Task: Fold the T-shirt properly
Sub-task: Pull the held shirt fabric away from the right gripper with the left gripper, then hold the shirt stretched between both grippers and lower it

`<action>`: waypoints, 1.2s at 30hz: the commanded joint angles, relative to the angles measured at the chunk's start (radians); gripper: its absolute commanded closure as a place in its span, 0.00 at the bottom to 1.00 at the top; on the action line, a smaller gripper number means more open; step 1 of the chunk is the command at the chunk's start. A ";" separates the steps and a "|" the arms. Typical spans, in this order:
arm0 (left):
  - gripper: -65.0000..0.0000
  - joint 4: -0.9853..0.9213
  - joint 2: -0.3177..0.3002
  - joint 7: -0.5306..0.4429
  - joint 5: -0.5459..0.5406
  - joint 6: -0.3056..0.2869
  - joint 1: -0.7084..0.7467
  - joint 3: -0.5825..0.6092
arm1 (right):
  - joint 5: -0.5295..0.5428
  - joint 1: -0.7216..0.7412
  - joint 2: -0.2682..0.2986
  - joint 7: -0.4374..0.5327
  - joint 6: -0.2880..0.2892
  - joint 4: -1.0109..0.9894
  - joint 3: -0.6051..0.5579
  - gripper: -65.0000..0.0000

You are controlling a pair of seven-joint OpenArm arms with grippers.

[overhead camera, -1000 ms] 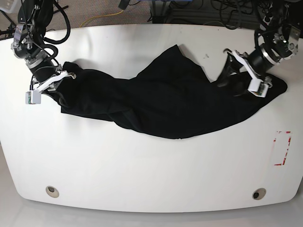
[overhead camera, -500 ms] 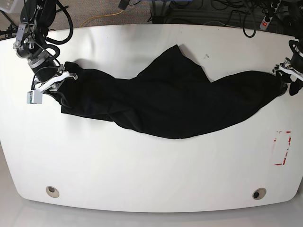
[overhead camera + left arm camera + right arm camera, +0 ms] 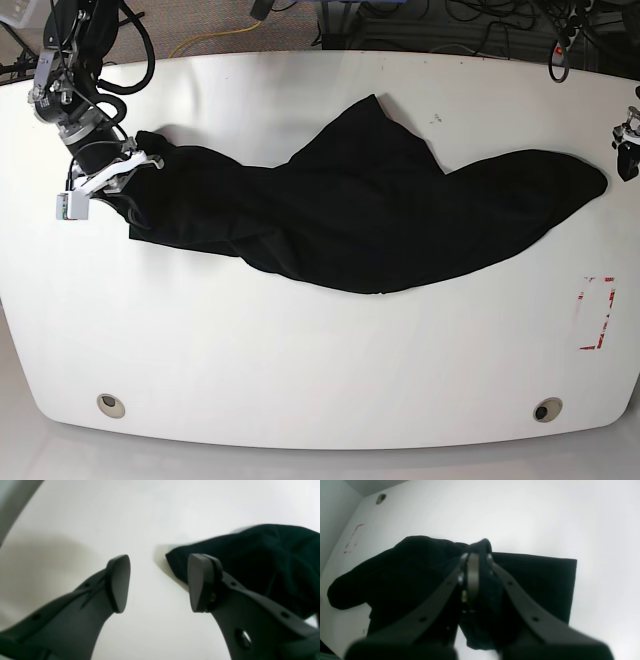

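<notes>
My left gripper should close on the tip (image 3: 601,184) (image 3: 174,558) of the black T-shirt, at the end that is closest to the red marked rectangle.
The black T-shirt (image 3: 370,215) lies stretched and rumpled across the white table (image 3: 300,350), from far left to far right. My right gripper (image 3: 148,160) is at its left end, shut on a bunched fold of the fabric. In the right wrist view the right gripper (image 3: 476,555) pinches that fold, and the T-shirt (image 3: 540,580) spreads out below it. My left gripper (image 3: 627,148) shows only partly at the table's right edge, clear of the cloth. In the left wrist view the left gripper (image 3: 158,583) is open and empty, with the T-shirt (image 3: 270,555) tip just behind its right finger.
A red marked rectangle (image 3: 597,313) sits near the table's right edge. Two round holes (image 3: 111,404) (image 3: 546,409) lie near the front edge. Cables trail on the floor beyond the far edge. The right wrist view also shows the red mark (image 3: 352,538).
My left arm has drawn back from the shirt's right end to the table's right edge, and that end now lies flat. The right gripper has kept its hold in place.
</notes>
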 commanded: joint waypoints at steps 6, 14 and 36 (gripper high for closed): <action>0.47 -0.022 -0.028 -0.023 -0.008 -0.075 -0.033 0.018 | 0.014 0.003 0.015 0.029 0.005 0.017 0.007 1.00; 0.47 -0.051 -0.025 -0.023 0.109 -0.075 -0.108 0.084 | 0.014 0.003 0.015 0.029 0.005 0.017 0.007 1.00; 0.47 -0.178 -0.022 -0.024 0.144 -0.079 -0.188 0.202 | 0.014 0.001 0.015 0.029 0.005 0.017 0.008 1.00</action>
